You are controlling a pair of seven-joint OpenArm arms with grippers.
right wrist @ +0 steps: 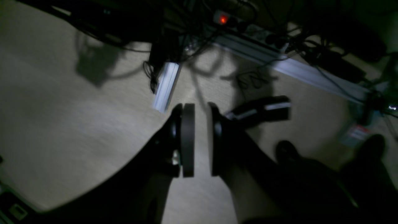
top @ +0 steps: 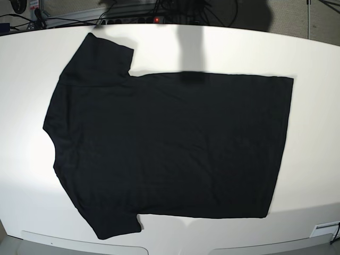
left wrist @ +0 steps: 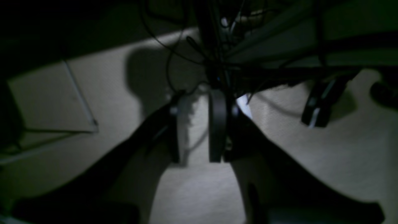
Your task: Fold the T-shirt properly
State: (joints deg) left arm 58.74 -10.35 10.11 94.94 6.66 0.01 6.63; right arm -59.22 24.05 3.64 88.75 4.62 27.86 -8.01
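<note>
My left gripper moves to the black T-shirt next and closes on its hem corner (top: 289, 81) on the side toward the power strip.
The black T-shirt (top: 170, 143) lies flat and spread out on the white table (top: 313, 58) in the base view. Its plain side is up, the sleeves are at the left and the hem at the right. No print shows. Neither arm appears in the base view. In the dim left wrist view my left gripper (left wrist: 196, 118) is open and empty over the floor. In the right wrist view my right gripper (right wrist: 201, 130) holds nothing, its jaws a narrow gap apart. The shirt shows in neither wrist view.
A power strip with a red light (top: 155, 19) and cables lie behind the table's far edge; the strip also shows in the right wrist view (right wrist: 222, 19). An aluminium frame rail (right wrist: 166, 85) and a tangle of cables (left wrist: 217, 37) are below the wrist cameras.
</note>
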